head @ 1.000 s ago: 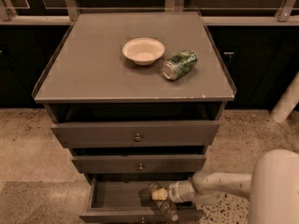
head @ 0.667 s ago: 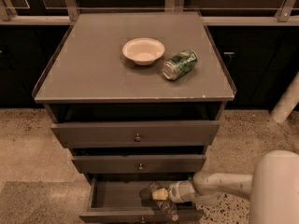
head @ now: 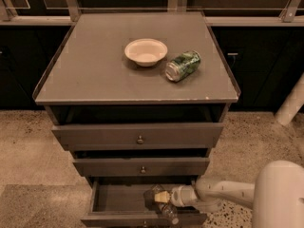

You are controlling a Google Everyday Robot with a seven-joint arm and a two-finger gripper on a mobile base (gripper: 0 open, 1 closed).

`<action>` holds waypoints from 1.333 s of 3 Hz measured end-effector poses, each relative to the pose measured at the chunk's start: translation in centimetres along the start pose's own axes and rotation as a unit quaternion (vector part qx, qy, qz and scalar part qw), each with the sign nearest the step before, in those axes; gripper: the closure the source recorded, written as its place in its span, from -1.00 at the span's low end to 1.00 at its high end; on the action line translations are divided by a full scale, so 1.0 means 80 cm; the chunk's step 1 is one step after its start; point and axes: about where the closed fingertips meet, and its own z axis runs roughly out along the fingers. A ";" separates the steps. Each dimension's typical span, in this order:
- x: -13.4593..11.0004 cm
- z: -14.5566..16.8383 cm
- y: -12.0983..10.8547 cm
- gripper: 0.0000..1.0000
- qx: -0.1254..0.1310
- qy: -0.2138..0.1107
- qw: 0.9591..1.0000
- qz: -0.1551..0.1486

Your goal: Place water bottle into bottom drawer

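Next, my gripper lets go of the water bottle on the bottom drawer's inside [head: 161,203], at a spot just behind the front side of that drawer.
The bottom drawer [head: 118,199] is pulled open under two shut drawers. My gripper [head: 156,196] reaches in from the right, over the drawer's right half, on the white arm [head: 223,194]. The water bottle [head: 169,213] is a clear ribbed shape just below the gripper, inside the drawer near its front wall. I cannot tell whether it rests on the drawer floor or is still held.
On the cabinet top [head: 95,75] stand a white bowl [head: 146,51] and a green patterned can [head: 183,65] lying on its side. The middle drawer [head: 141,166] and top drawer [head: 137,136] are shut. The robot's white body [head: 280,196] is at the lower right.
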 end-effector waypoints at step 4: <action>-0.021 0.092 -0.058 0.64 0.018 0.043 0.998 0.039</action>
